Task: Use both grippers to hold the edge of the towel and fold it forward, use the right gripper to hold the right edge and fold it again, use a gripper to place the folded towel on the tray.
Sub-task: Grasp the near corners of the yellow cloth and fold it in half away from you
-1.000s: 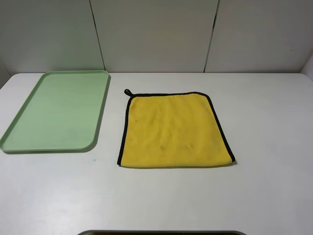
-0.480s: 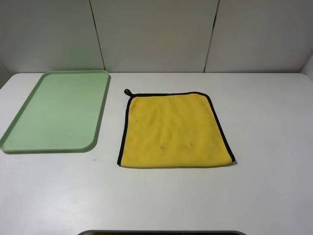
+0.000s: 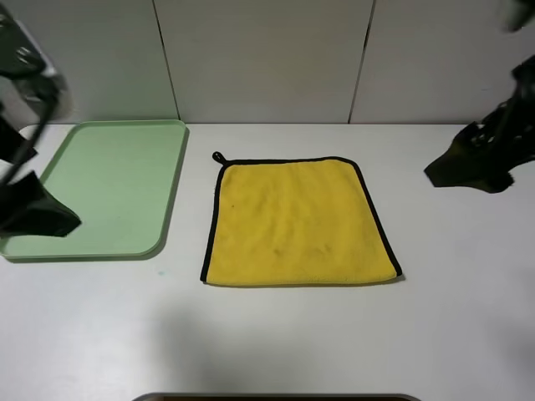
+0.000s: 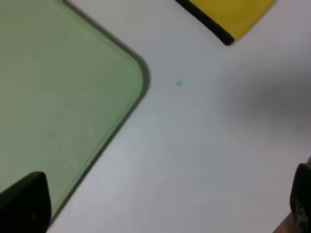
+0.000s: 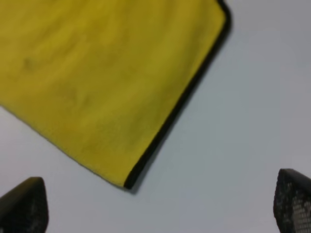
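Observation:
The robot's right gripper will grab the plain front edge (image 3: 384,281) (image 5: 112,179) of the yellow towel, close to the towel's front corner farthest from the pale-green tray.
The yellow towel (image 3: 297,221) lies flat mid-table, black binding on three sides and a small loop at its far left corner. Its plain yellow edge (image 3: 301,281) faces the front. The pale-green tray (image 3: 109,188) rests to its left, with nothing on it. My left gripper (image 3: 35,213) hovers over the tray's front left part, open, holding nothing. My right gripper (image 3: 468,167) hangs open to the right of the towel, apart from it. The left wrist view shows a tray corner (image 4: 58,97), a towel corner (image 4: 228,17) and the gripper (image 4: 165,208) spread wide. In the right wrist view the towel (image 5: 107,82) lies beyond the open gripper (image 5: 158,206).
A white table (image 3: 276,342) carries everything, with grey wall panels (image 3: 267,58) behind it. A small teal speck (image 4: 179,83) marks the table near the tray's corner. A dark rim (image 3: 276,397) shows at the table's front edge.
Both arms have come into the high view from the sides, the left over the tray and the right beside the towel. Towel and tray have not moved.

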Tool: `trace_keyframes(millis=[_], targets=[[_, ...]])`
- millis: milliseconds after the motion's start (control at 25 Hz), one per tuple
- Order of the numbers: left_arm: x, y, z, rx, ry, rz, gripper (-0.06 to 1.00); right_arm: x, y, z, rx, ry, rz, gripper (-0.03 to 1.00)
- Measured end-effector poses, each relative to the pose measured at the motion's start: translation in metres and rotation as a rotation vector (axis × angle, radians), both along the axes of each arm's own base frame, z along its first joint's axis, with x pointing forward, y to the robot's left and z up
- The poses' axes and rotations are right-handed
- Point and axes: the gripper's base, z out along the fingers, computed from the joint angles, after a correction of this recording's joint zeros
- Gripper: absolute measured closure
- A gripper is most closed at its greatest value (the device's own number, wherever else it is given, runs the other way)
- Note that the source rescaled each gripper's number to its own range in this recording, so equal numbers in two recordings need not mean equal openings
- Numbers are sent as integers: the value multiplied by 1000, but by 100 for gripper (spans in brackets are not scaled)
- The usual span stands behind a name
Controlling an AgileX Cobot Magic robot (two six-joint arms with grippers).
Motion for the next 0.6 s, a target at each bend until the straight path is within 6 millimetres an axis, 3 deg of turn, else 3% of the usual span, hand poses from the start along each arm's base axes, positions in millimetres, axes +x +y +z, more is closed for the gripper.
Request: trace_keyframes(millis=[320,600], targets=[[23,-51,-52,119,109,-244,-4,28,47,-55,-116,116,212,-3],[30,-82,-96,187,184,-370,-4,35,74,-78,-153,90,335,-3]])
